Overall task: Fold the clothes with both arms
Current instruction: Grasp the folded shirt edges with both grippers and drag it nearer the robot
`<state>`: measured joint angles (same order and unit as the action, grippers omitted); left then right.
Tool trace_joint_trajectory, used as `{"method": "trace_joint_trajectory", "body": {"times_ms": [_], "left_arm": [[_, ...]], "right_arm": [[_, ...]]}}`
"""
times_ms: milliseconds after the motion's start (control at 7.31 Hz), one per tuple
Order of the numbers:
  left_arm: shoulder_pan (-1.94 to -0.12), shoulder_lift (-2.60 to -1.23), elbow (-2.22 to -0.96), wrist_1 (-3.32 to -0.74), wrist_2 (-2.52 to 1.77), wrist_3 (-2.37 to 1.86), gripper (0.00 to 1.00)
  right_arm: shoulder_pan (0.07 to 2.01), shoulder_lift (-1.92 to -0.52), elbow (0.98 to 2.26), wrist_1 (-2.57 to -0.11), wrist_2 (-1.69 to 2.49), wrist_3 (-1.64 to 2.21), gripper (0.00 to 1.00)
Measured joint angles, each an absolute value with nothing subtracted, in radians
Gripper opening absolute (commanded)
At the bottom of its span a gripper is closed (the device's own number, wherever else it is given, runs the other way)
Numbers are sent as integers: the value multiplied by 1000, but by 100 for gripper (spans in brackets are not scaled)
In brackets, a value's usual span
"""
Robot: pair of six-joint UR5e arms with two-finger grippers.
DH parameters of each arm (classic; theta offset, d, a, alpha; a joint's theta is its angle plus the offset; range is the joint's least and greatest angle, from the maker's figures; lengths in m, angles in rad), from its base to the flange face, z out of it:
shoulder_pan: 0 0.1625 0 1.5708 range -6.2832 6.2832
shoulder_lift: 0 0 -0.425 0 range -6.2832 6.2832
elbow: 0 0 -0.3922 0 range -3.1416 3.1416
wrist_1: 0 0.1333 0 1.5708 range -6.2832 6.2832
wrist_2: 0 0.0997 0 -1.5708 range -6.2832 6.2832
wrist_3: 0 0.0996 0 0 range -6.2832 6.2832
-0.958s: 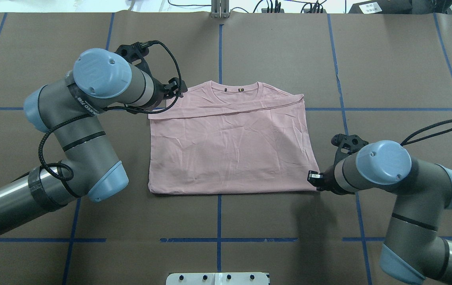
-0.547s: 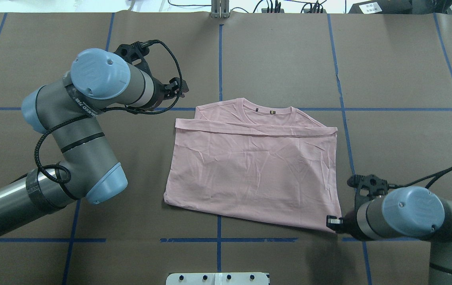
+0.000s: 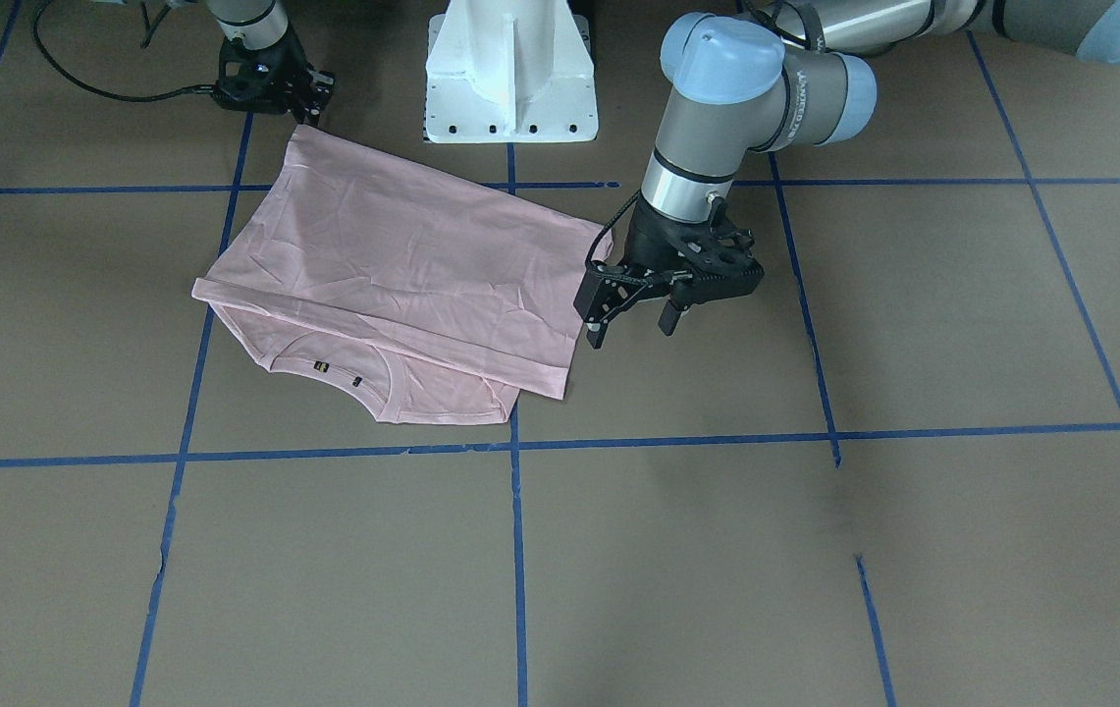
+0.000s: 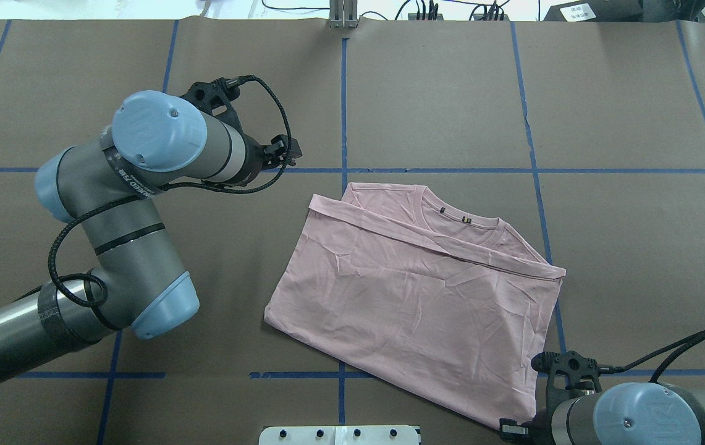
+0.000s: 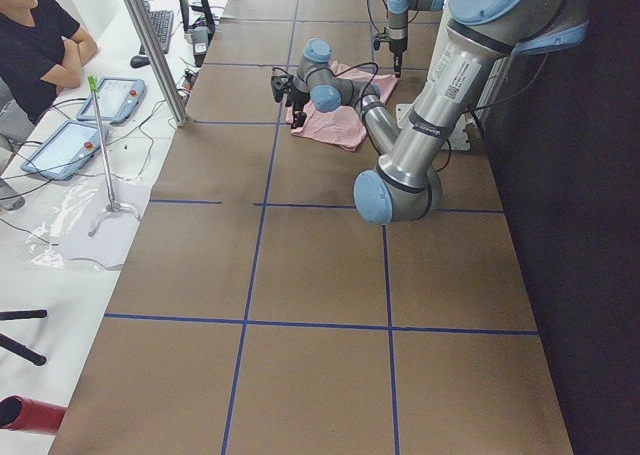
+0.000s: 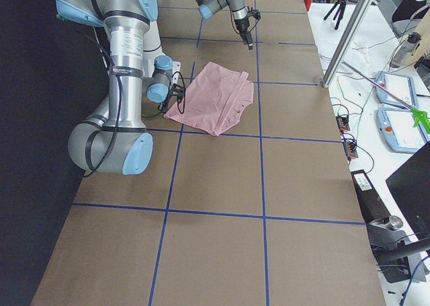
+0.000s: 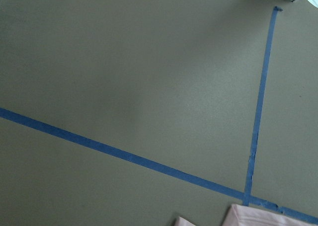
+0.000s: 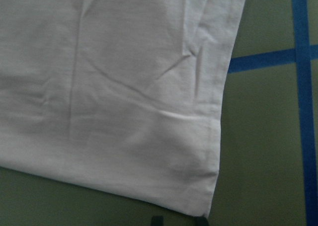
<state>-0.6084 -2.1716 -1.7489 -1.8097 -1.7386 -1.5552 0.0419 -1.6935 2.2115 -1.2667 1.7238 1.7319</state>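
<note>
Next, I close my left gripper on the free near folded corner (image 3: 600, 236) of the pale pink T-shirt, across from the folded corner that my right gripper is at but doesn't hold.
The pale pink T-shirt (image 4: 414, 303) lies folded and skewed on the brown table, plain side up, with its collar (image 4: 460, 216) at the far side. My right gripper (image 4: 513, 426) is at the shirt's near right folded corner (image 8: 206, 206) but isn't shut on it, close to the pedestal. In the front-facing view that gripper (image 3: 309, 110) sits at the top left, at the cloth's corner. My left gripper (image 3: 630, 324) hangs open just off the shirt's left edge, with nothing between its fingers. Only bare table and a sliver of pink show in the left wrist view.
The white pedestal base (image 3: 510, 79) stands at the table's near edge, beside the shirt's near right corner. Blue tape lines (image 4: 343, 105) grid the brown table cover. A person (image 5: 40, 35) sits beyond the far side with tablets (image 5: 60, 145) and a metal post (image 5: 150, 45).
My right gripper has pulled the shirt's corner toward the robot base and to the right. The shirt slid and turned with it. The left gripper barely moved and now stands apart from the cloth.
</note>
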Motion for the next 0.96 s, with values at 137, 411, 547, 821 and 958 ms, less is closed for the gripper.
{"method": "trace_joint_trajectory", "body": {"times_ms": [137, 411, 547, 821, 958], "left_arm": [[-576, -2171, -1774, -1755, -1740, -1614, 100], [-489, -2151, -1799, -1656, -1734, -1783, 98], [-439, -2133, -1801, -1635, -1721, -1857, 98], [-361, -2111, -1801, -1623, -1696, -1944, 96], [-329, -2107, -1799, -1622, -1693, -1970, 93]], "right_arm": [[65, -1688, 2231, -1262, 1708, 1746, 100], [166, -1644, 2249, -1256, 1703, 1750, 100], [222, -1612, 2249, -1244, 1708, 1744, 100], [312, -1576, 2245, -1191, 1733, 1734, 100], [338, -1570, 2245, -1177, 1741, 1733, 100]]}}
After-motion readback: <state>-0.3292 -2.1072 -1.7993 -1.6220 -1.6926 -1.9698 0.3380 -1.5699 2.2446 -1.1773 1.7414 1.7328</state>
